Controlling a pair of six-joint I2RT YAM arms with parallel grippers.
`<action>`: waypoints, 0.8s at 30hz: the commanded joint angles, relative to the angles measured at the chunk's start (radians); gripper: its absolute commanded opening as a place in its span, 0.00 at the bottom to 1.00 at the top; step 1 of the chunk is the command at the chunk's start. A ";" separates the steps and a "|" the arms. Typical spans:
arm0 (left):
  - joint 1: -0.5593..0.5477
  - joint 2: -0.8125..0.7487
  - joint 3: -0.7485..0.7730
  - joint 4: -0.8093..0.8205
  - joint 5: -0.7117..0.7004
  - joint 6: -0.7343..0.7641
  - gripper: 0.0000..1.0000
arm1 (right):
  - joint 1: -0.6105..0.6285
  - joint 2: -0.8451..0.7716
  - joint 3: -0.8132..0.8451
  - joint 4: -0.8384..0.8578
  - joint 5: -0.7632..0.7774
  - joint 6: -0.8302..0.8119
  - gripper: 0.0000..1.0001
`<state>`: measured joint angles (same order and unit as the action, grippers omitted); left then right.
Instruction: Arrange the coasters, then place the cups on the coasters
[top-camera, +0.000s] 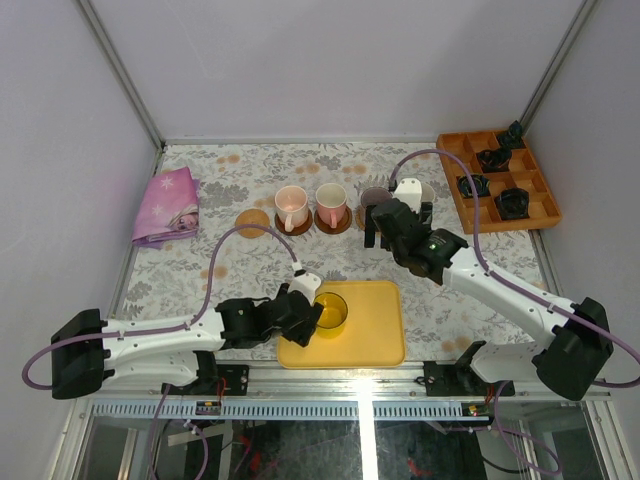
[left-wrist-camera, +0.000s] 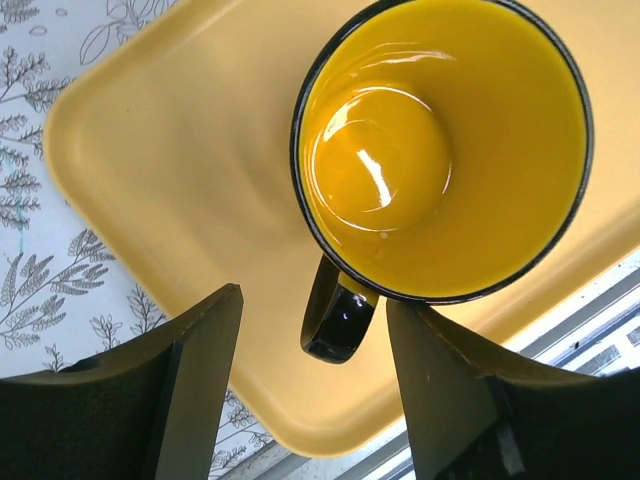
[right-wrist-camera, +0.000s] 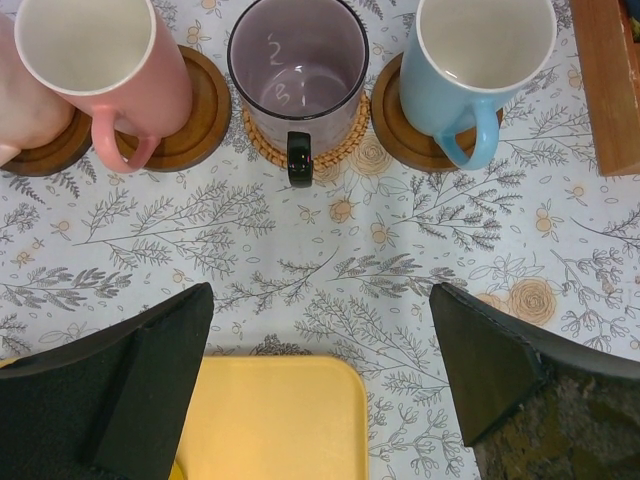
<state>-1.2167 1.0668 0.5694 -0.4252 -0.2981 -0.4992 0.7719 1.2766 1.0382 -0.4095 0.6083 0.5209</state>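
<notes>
The yellow cup's black handle slants between the left gripper's open fingers, near one finger, so the robot should center and square the grip on the handle (left-wrist-camera: 336, 335) before it lifts.
A yellow cup (top-camera: 331, 312) (left-wrist-camera: 440, 140) stands upright on the yellow tray (top-camera: 372, 332). Its black handle (left-wrist-camera: 335, 322) lies between the fingers of my left gripper (top-camera: 307, 306) (left-wrist-camera: 315, 298), which is open, with a gap on each side of the handle. Along the back, a pale pink cup (top-camera: 291, 207), a pink cup (top-camera: 331, 203) (right-wrist-camera: 100, 60), a grey-purple cup (right-wrist-camera: 297, 60) and a light blue cup (right-wrist-camera: 480, 60) each sit on a brown coaster (right-wrist-camera: 405, 125). One coaster (top-camera: 253, 222) is bare. My right gripper (top-camera: 383, 228) (right-wrist-camera: 320, 292) hangs open and empty in front of the grey-purple cup.
An orange compartment box (top-camera: 452, 172) with small black objects stands at the back right. A folded pink cloth (top-camera: 167, 205) lies at the back left. The tray's corner (right-wrist-camera: 290, 420) shows under the right gripper. The table's near edge runs just beyond the tray (left-wrist-camera: 150, 160).
</notes>
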 joint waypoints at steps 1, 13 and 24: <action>-0.004 0.001 -0.006 0.107 0.014 0.057 0.60 | -0.006 -0.001 -0.003 0.032 0.001 0.023 0.97; 0.001 0.064 0.005 0.147 0.115 0.088 0.52 | -0.005 -0.013 -0.021 0.030 0.011 0.033 0.97; 0.002 0.074 0.019 0.118 0.063 0.083 0.05 | -0.006 -0.022 -0.030 0.026 0.021 0.040 0.98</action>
<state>-1.2163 1.1374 0.5709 -0.3309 -0.1982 -0.4202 0.7719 1.2781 1.0149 -0.4065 0.6086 0.5426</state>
